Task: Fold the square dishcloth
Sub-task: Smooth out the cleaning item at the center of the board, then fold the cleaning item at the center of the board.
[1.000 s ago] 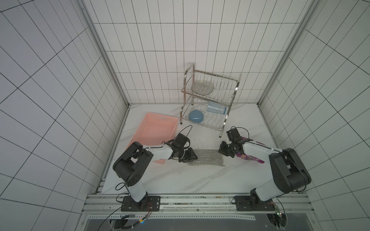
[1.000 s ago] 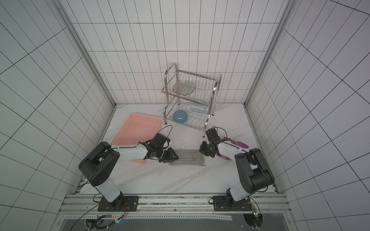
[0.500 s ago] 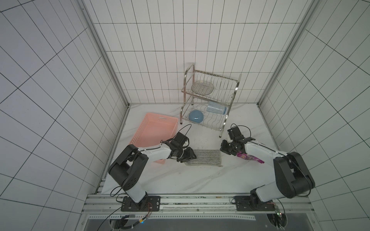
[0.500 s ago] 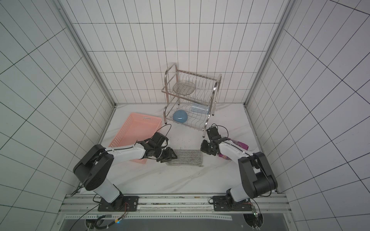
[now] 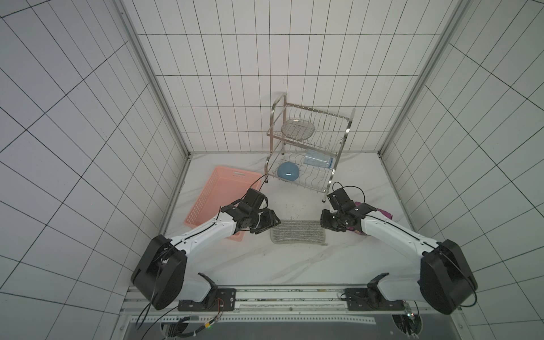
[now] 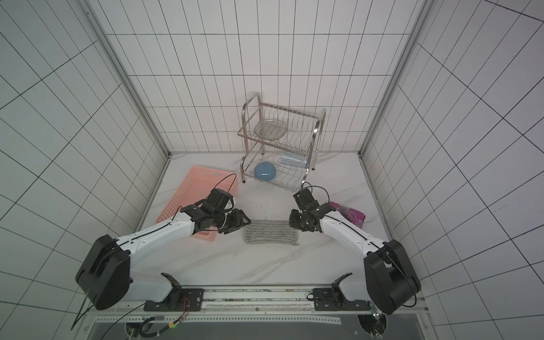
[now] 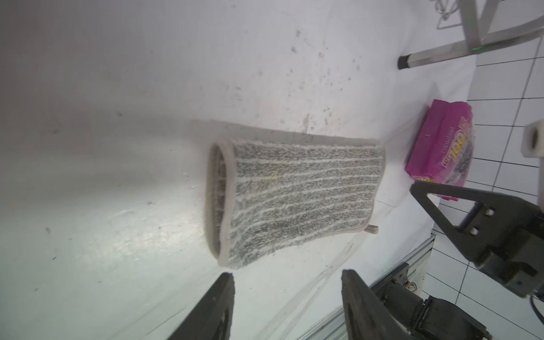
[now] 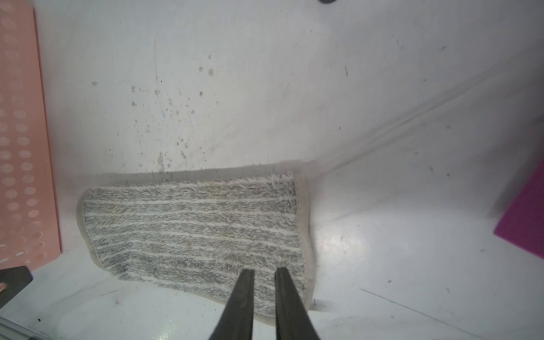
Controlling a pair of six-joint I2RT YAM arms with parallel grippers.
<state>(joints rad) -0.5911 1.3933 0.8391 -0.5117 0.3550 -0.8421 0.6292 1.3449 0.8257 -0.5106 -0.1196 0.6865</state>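
The dishcloth's doubled edges gape beside my left gripper. I need to use it to pinch both layers together at the dishcloth's near corner point(image 7: 225, 259) before I lift that end of the dishcloth.
The square dishcloth point(image 5: 298, 235) point(image 6: 270, 234), grey with thin pale stripes, lies folded double and flat on the white table between my two grippers. My left gripper point(image 5: 272, 226) point(image 7: 288, 273) stands open just off the cloth's left end, where the doubled edges point(image 7: 217, 194) gape a little, and nothing is between its fingers. My right gripper point(image 5: 325, 223) point(image 8: 265, 270) hovers over the cloth's right end point(image 8: 294, 235). Its jaws are a narrow gap apart, with the cloth showing through and nothing pinched.
A pink basket point(image 5: 212, 200) point(image 8: 23, 132) stands behind my left arm, close to the cloth's left end. A purple snack packet point(image 5: 382, 212) point(image 7: 441, 144) lies under my right arm. A metal dish rack point(image 5: 306, 153) with a blue bowl point(image 5: 288, 171) stands at the back.
My left gripper has opened further and drawn back off the cloth's left end. The right jaws have parted slightly. The cloth has stayed folded on the table.
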